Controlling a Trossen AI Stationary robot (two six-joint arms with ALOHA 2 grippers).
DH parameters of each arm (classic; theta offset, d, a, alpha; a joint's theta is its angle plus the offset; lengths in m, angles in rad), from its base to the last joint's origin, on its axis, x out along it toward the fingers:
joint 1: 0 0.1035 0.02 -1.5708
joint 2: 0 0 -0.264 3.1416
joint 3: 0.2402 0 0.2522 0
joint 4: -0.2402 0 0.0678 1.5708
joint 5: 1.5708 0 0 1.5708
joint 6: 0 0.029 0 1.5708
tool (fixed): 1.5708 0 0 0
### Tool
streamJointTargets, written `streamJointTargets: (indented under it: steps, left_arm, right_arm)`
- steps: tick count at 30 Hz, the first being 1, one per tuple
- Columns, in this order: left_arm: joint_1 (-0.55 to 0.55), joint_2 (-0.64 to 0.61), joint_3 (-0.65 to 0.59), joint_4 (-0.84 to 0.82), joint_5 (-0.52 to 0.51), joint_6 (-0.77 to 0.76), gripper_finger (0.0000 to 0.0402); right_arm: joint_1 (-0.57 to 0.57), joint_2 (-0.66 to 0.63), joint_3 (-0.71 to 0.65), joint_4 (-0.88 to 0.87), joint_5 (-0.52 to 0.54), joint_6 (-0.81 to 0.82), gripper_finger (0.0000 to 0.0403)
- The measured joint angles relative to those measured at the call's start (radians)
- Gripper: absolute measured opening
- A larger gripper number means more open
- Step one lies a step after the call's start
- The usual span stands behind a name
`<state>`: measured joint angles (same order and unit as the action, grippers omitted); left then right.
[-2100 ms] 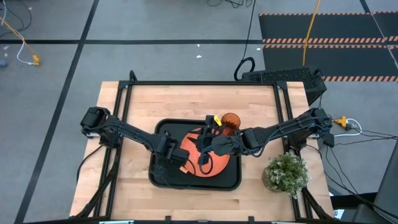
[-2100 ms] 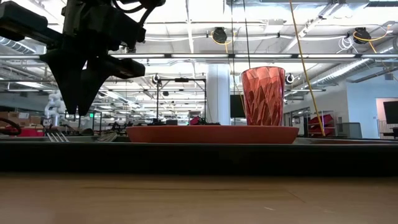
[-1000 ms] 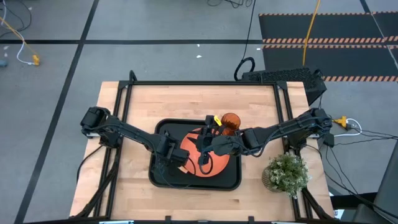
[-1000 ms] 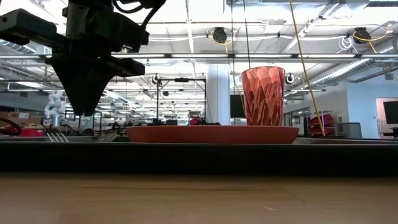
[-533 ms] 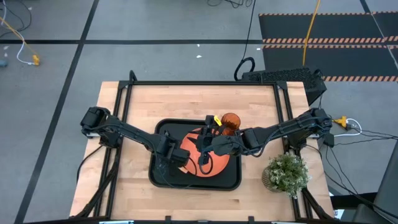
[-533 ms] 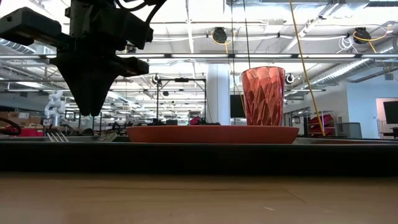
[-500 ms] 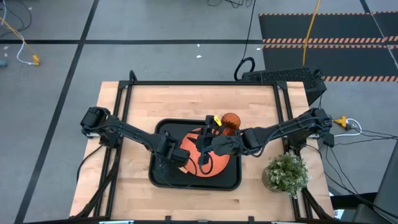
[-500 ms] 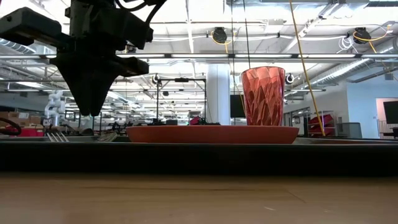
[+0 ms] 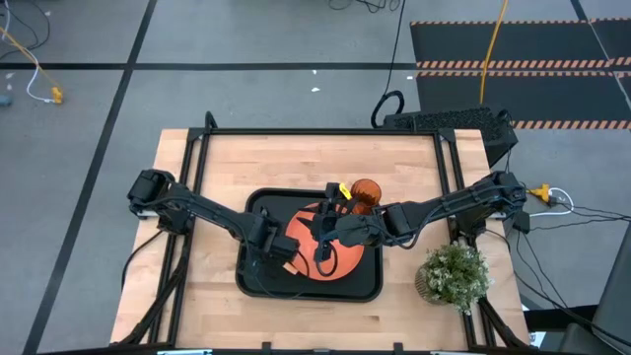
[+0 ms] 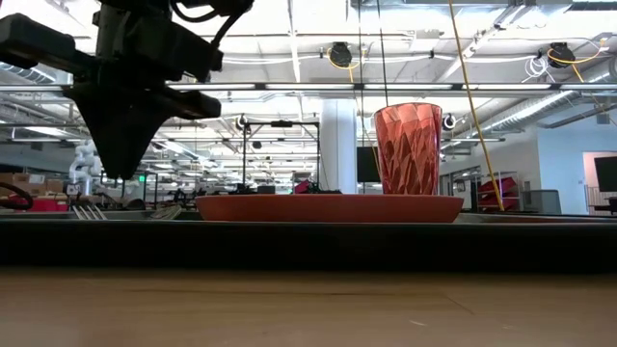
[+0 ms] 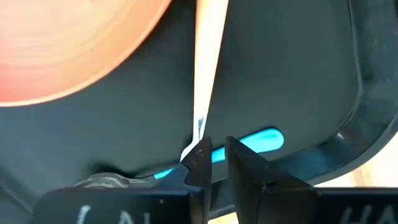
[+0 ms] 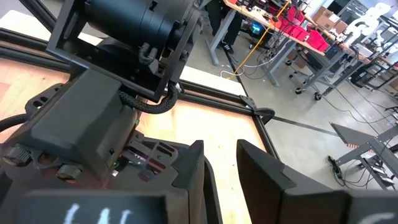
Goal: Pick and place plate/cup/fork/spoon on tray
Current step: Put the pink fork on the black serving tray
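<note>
The fork's metal end lies across the blue-handled spoon under my empty left gripper, so next I open that gripper, grab the fork's neck [image 11: 199, 126] and move the fork out of the way.
The black tray [image 9: 258, 207] lies mid-table with the orange plate [image 9: 340, 264] flat on it. The orange cup [image 9: 366, 189] stands upright at the tray's far right corner. The fork [image 11: 208, 56] and the blue-handled spoon [image 11: 264, 139] lie on the tray floor left of the plate. The fork's tan handle runs along the plate's edge. My left gripper [image 11: 217, 163] hovers above them, pointing down, fingers drawn to a narrow slit, nothing between them. In the low view it is a single wedge [image 10: 120, 172] above the fork's tines [image 10: 87, 211]. My right gripper [image 9: 325, 229] waits high over the plate, open and empty.
A potted plant [image 9: 454, 274] stands at the table's near right corner. A dark keyboard-like device [image 9: 449, 120] sits past the far right corner. Bare wood shows left of the tray [image 9: 207, 247] and along the far side [image 9: 315, 158].
</note>
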<state>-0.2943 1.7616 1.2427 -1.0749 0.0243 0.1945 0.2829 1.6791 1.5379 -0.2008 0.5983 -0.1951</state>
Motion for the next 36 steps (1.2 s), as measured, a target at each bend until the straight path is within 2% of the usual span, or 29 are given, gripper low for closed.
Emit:
streamJointTargets:
  steps: [6, 9, 12, 20, 24, 29, 36]
  left_arm:
    - [0.000, 0.000, 0.000, -0.001, 0.001, -0.066, 0.0015]
    - [-0.007, 0.000, 0.000, -0.026, 0.001, -0.050, 0.0016]
    - [-0.021, 0.000, 0.000, -0.031, 0.001, -0.036, 0.0038]
    - [-0.043, 0.000, 0.000, -0.016, -0.048, -0.012, 0.0139]
    - [-0.042, -0.001, -0.036, -0.002, -0.075, 0.015, 0.0169]
    - [-0.042, -0.001, -0.121, 0.043, -0.094, 0.053, 0.0176]
    - [-0.042, -0.001, -0.138, 0.073, -0.131, 0.032, 0.0160]
  right_arm:
    - [0.000, 0.000, 0.000, 0.000, 0.000, 0.000, 0.0089]
    - [0.000, 0.000, 0.000, 0.000, 0.000, 0.000, 0.0089]
    - [0.000, 0.000, 0.000, 0.000, 0.000, 0.000, 0.0089]
    - [0.000, 0.000, 0.000, 0.000, 0.000, 0.000, 0.0089]
    - [0.000, 0.000, 0.000, 0.000, 0.000, 0.007, 0.0089]
    - [0.000, 0.000, 0.000, 0.000, 0.000, 0.011, 0.0089]
    - [0.000, 0.000, 0.000, 0.000, 0.000, 0.010, 0.0089]
